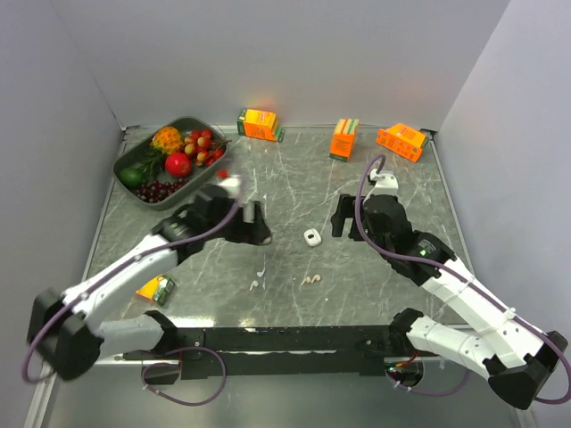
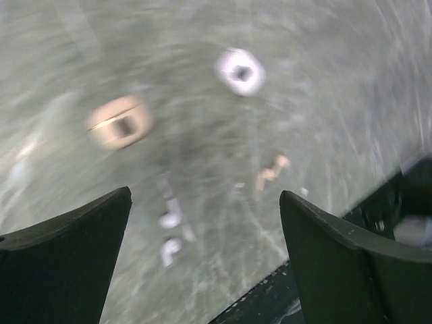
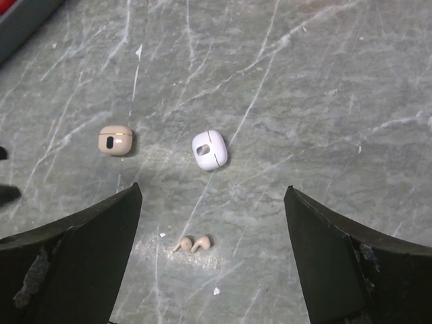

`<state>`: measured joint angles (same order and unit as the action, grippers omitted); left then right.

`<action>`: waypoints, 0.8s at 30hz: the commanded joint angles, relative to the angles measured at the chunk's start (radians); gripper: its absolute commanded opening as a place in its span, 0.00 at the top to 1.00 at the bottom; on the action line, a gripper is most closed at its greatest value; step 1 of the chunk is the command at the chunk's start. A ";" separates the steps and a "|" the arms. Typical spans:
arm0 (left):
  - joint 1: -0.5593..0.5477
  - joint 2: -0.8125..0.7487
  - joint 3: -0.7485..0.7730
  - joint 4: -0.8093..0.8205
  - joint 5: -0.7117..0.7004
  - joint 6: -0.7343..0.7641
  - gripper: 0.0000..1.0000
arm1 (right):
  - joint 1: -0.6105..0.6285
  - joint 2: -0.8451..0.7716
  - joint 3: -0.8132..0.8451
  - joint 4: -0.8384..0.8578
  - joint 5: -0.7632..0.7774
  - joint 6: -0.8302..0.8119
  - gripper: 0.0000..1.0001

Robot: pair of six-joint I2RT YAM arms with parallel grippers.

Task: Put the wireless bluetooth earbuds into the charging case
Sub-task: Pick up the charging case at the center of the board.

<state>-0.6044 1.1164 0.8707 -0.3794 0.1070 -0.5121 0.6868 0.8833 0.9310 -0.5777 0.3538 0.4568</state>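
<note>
Next, the left gripper moves to the white charging case beside the beige case and closes on its narrow sides (image 1: 312, 239) (image 2: 241, 73), below the lid.
A white charging case (image 1: 311, 237) lies mid-table, and also shows in the right wrist view (image 3: 210, 149) and the left wrist view (image 2: 240, 71). A beige case (image 3: 115, 140) lies to its left. Two stubby beige earbuds (image 3: 192, 244) lie side by side near the front, and also show in the top view (image 1: 310, 279). White stemmed earbuds (image 1: 257, 278) lie further left, blurred in the left wrist view (image 2: 171, 217). My left gripper (image 1: 260, 225) (image 2: 205, 196) is open and empty, left of the cases. My right gripper (image 1: 337, 217) (image 3: 212, 189) is open and empty, right of the white case.
A grey tray (image 1: 152, 198) of fruit stands at the back left. Three orange juice cartons (image 1: 260, 124) (image 1: 343, 138) (image 1: 401, 141) stand along the back wall. A small carton (image 1: 156, 290) lies by the left arm. The left wrist view is motion-blurred.
</note>
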 commanded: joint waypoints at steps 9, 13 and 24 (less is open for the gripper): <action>-0.264 0.304 0.172 0.205 0.086 0.545 0.04 | 0.002 -0.076 0.146 -0.105 -0.183 0.009 0.03; -0.261 0.439 0.273 0.137 0.161 0.665 0.04 | 0.002 -0.109 0.129 -0.119 -0.239 0.029 0.03; -0.216 0.780 0.530 0.017 0.232 0.728 0.04 | 0.002 -0.173 0.123 -0.192 -0.205 0.057 0.03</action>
<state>-0.8501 1.8935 1.3628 -0.3321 0.2642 0.1764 0.6868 0.7330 1.0336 -0.7341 0.1410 0.4892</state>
